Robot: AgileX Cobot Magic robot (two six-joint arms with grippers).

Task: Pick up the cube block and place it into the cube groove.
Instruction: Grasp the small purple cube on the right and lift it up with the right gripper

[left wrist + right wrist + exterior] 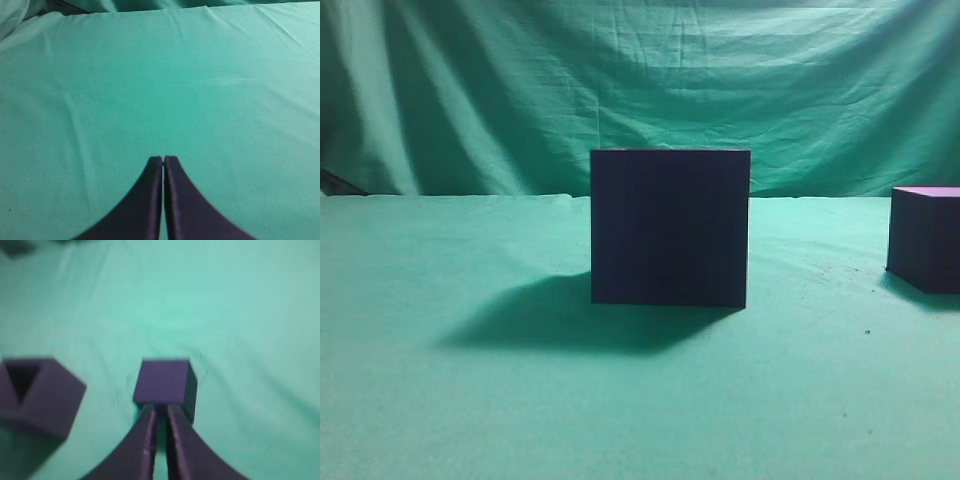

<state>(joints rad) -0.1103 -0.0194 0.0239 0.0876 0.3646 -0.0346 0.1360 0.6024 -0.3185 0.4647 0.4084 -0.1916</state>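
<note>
My right gripper should grip the opposite sides point(907, 238) of the cube block, with one finger on the side that faces the cube groove.
The cube block point(927, 240) is a small dark purple cube with a lighter top. It sits on the green cloth at the right edge of the exterior view. The cube groove point(670, 228), a large dark navy block, stands in the middle. No gripper shows in the exterior view. In the right wrist view my right gripper point(161, 409) has its jaws a narrow gap apart, empty, tips at the near edge of the cube block point(162, 381). The cube groove point(47, 400) shows its hollow opening at the left. My left gripper point(163, 159) is shut and empty over bare cloth.
A green cloth point(470, 400) covers the table and a green curtain point(620, 80) hangs behind it. The cloth has folds and wrinkles in the left wrist view point(75, 125). A dark thing shows at the far left edge point(335, 182).
</note>
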